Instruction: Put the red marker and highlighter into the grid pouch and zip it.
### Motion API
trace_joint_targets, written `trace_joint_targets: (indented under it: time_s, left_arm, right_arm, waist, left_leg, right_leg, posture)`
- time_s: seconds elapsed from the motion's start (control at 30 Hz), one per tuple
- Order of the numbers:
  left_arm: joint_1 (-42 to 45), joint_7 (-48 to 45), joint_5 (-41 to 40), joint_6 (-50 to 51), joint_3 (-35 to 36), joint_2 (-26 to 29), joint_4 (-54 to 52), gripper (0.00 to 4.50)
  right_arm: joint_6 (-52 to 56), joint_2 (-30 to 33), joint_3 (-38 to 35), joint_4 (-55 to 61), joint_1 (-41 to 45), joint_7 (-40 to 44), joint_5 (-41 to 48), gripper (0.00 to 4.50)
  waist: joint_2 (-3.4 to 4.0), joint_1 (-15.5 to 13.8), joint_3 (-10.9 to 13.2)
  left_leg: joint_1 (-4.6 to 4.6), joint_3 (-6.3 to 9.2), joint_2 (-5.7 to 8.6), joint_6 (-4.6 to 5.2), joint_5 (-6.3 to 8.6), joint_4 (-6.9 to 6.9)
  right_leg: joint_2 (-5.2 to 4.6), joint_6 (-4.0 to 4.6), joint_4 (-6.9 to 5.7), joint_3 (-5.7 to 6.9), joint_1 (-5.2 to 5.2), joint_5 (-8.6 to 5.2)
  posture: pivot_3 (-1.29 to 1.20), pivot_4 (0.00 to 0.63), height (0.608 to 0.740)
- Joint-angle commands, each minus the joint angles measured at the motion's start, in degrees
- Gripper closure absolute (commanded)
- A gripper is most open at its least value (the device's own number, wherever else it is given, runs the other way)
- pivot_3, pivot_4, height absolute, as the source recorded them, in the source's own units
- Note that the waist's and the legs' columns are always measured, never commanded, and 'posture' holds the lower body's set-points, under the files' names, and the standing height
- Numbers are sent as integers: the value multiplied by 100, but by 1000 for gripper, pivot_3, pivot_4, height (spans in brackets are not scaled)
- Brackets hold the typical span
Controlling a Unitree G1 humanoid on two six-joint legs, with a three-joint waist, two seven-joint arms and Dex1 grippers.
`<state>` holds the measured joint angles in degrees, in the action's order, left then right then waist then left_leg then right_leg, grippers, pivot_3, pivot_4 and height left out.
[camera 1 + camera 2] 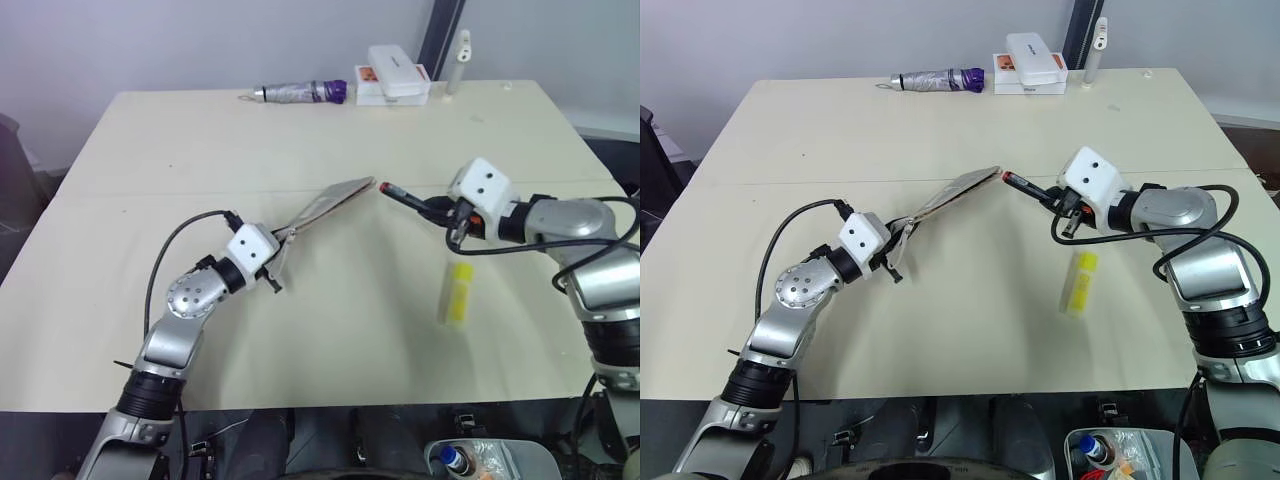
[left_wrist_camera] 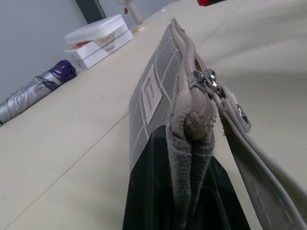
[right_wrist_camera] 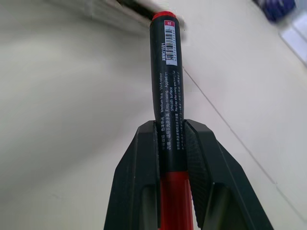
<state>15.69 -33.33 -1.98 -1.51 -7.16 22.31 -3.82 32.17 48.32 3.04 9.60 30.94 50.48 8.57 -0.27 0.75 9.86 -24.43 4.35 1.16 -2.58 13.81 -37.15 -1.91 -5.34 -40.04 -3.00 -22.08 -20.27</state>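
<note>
I should use my right gripper to release the red marker inside the raised far end of the grid pouch (image 1: 346,217) (image 3: 127,17).
My left gripper (image 1: 277,258) is shut on one end of the grid pouch (image 1: 328,201), holding it tilted up off the table; its zipper pull (image 2: 206,79) and white label (image 2: 151,95) face the left wrist camera. The red marker (image 1: 403,195) is clamped in my right gripper (image 1: 447,213), which is shut on the black barrel (image 3: 169,91). The marker's red tip points at the raised far end of the pouch, a short gap away. On the table in front of the right hand lies the yellow highlighter (image 1: 456,293).
At the table's far edge lie a folded silver and purple umbrella (image 1: 302,93), stacked white boxes (image 1: 394,78) and an upright white stick (image 1: 460,60). A bin (image 1: 480,460) with small items sits below the table's near edge.
</note>
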Motion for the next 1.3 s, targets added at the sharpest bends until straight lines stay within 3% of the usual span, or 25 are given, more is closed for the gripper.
trace_joint_targets:
  time_s: [0.03,0.73,1.03,1.3]
  left_arm:
    - [82,-57,-102,-120,38,-23,-73,4500]
    - [-79,-223,-107,-37,-16,-20,-376,4500]
    - [-7,-811,133,-427,-259,548,-323,4500]
    - [230,-1427,13,-687,-492,715,-268,4500]
  right_arm:
    - [-53,77,79,183,170,-31,-161,4249]
    - [-563,-17,783,-170,476,150,-884,4249]
    - [-1328,300,1387,181,327,695,-1526,4249]
    - [-1480,-87,1720,377,557,889,-1788,4249]
  waist:
    - [0,-1,0]
    - [0,2,0]
    - [0,7,0]
    - [0,7,0]
  left_leg:
    - [0,0,0,0,0,0]
    - [0,0,1,0,0,0]
    - [0,0,0,0,0,2]
    - [0,0,1,0,0,0]
  right_leg:
    - [0,0,0,0,0,0]
    - [-2,0,0,0,-1,0]
    - [-1,0,0,0,-4,0]
    - [-2,0,0,0,-2,0]
  posture:
    - [0,150,740]
    - [0,150,740]
    - [0,150,740]
    - [0,150,740]
